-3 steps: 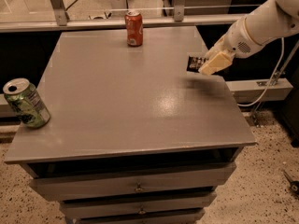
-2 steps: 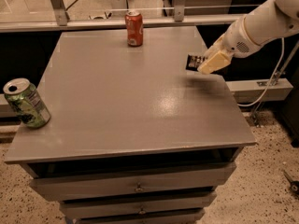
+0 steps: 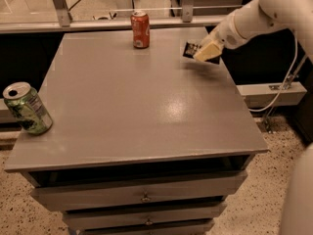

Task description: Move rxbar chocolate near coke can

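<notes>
The rxbar chocolate will be set down on the grey table (image 3: pixel 164 45) close beside the coke can, on the side that faces my gripper.
The rxbar chocolate (image 3: pixel 190 49) is a flat dark wrapper with pale lettering, held in my gripper (image 3: pixel 204 53) just above the far right part of the grey table (image 3: pixel 146 106). The gripper's pale fingers (image 3: pixel 208 52) are shut on the bar's right end. The white arm reaches in from the upper right. The coke can (image 3: pixel 140 29) is red-orange with a silver top and stands upright near the table's far edge, to the left of the bar and apart from it.
A dented green can (image 3: pixel 27 108) stands tilted at the table's left front edge. Drawers (image 3: pixel 142 197) sit under the tabletop. A rail with metal posts (image 3: pixel 58 6) runs behind the table. A cable (image 3: pixel 281 89) hangs at the right.
My gripper has carried the bar left and toward the table's far edge, closer to the coke can. The cans have not moved.
</notes>
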Controlling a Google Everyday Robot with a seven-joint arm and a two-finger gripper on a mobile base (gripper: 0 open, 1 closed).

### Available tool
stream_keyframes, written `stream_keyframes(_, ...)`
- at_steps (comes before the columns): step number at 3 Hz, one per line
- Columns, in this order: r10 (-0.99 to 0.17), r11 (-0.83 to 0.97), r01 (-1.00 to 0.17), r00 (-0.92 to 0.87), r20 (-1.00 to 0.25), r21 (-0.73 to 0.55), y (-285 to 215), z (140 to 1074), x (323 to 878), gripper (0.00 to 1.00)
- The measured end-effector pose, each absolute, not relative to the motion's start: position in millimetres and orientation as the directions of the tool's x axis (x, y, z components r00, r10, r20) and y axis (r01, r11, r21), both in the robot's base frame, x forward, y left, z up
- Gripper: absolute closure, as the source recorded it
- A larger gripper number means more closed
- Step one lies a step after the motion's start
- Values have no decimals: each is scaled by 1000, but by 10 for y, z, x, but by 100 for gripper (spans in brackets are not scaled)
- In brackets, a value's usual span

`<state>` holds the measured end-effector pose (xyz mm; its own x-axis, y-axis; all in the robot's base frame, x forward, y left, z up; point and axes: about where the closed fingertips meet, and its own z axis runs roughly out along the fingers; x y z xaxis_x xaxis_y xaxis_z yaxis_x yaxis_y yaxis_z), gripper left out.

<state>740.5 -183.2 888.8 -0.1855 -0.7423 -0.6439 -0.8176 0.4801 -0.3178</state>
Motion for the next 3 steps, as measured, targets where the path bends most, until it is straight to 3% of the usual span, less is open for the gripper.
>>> stream_keyframes(1, -720, 493, -804, -162, -675, -333, -1639, 8834, 7968, 100)
stream_keyframes(3, -683, 480, -808, -100, -724, -342, -1073, 8923, 8518, 100)
